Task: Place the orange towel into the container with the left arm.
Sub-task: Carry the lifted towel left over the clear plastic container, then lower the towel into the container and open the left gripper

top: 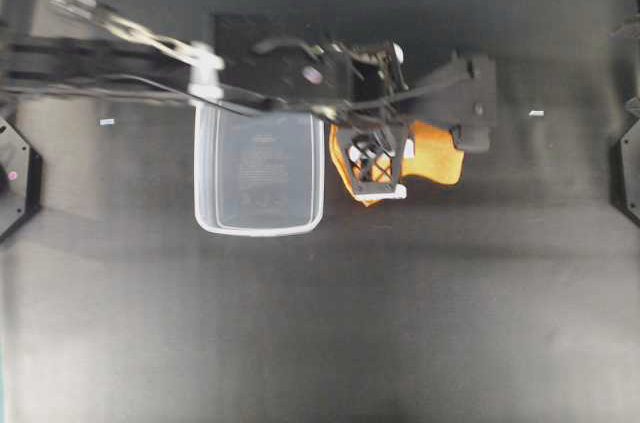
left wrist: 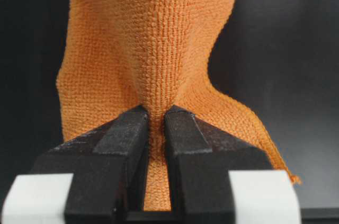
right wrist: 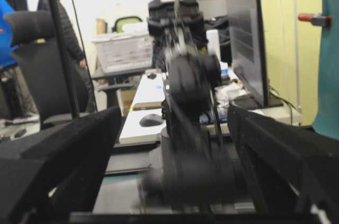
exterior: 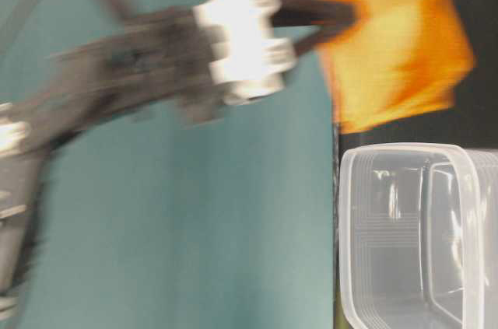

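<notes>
My left gripper is to release the orange towel, now hanging bunched beside the container, inside the far half of the empty container (top: 261,150).
The orange towel (top: 437,155) hangs bunched from my left gripper (top: 378,171), just to the right of the container (top: 260,215) in the overhead view. The left wrist view shows the black jaws of the left gripper (left wrist: 156,115) shut on a fold of the towel (left wrist: 151,49), which drapes away from them. In the table-level view the gripper (exterior: 334,19) holds the towel (exterior: 393,49) clear of the empty clear tub (exterior: 366,236). My right gripper (right wrist: 175,144) is open and empty, facing the room and a blurred black arm.
The left arm (top: 120,48) stretches from the left edge across the far rim of the container. Black stands sit at the left edge (top: 15,178) and right edge (top: 625,168). Small white marks (top: 536,113) lie on the dark table.
</notes>
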`<action>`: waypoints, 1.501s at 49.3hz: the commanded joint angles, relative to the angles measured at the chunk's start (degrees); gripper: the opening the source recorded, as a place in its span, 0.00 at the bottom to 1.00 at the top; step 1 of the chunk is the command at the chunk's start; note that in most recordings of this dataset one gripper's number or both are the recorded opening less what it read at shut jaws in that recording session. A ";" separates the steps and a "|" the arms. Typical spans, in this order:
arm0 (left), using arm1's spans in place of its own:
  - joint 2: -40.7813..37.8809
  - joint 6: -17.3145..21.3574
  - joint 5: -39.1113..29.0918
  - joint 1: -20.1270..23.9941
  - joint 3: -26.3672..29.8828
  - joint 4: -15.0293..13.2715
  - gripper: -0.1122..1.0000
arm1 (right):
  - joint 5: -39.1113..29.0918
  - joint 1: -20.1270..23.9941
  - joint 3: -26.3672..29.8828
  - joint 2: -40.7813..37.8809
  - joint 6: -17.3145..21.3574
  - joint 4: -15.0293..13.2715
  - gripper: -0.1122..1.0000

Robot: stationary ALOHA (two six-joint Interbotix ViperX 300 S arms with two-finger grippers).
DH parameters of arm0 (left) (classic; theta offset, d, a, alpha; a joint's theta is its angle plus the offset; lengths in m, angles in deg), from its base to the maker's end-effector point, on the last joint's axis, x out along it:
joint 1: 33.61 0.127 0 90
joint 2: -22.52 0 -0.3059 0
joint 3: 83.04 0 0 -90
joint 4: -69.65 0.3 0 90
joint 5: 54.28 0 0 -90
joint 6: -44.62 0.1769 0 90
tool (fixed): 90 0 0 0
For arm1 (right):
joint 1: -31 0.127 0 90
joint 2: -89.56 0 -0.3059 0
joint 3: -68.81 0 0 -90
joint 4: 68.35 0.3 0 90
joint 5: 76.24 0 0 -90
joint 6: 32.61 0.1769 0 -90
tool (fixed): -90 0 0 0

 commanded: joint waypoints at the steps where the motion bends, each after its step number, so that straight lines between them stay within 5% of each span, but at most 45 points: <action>1: 6.24 -0.09 -2.90 -0.44 1.14 0.18 0.16 | 0.26 -0.18 0.70 -0.26 -0.09 0.18 0.81; 13: 17.58 -0.18 -12.04 -0.18 -6.50 0.26 0.16 | 0.18 -0.18 0.62 -0.26 -0.09 0.18 0.81; 35: 25.75 -0.09 -2.55 1.05 -27.77 0.26 0.16 | 0.18 -0.18 0.35 -0.26 0.00 0.18 0.80; 68: 26.10 3.52 2.55 2.11 -31.64 0.18 0.17 | 0.18 -0.18 0.18 -0.26 0.09 0.18 0.79; 74: 26.10 3.16 3.60 2.55 -32.08 0.18 0.43 | 0.18 -0.18 0.18 -0.26 0.09 0.18 0.79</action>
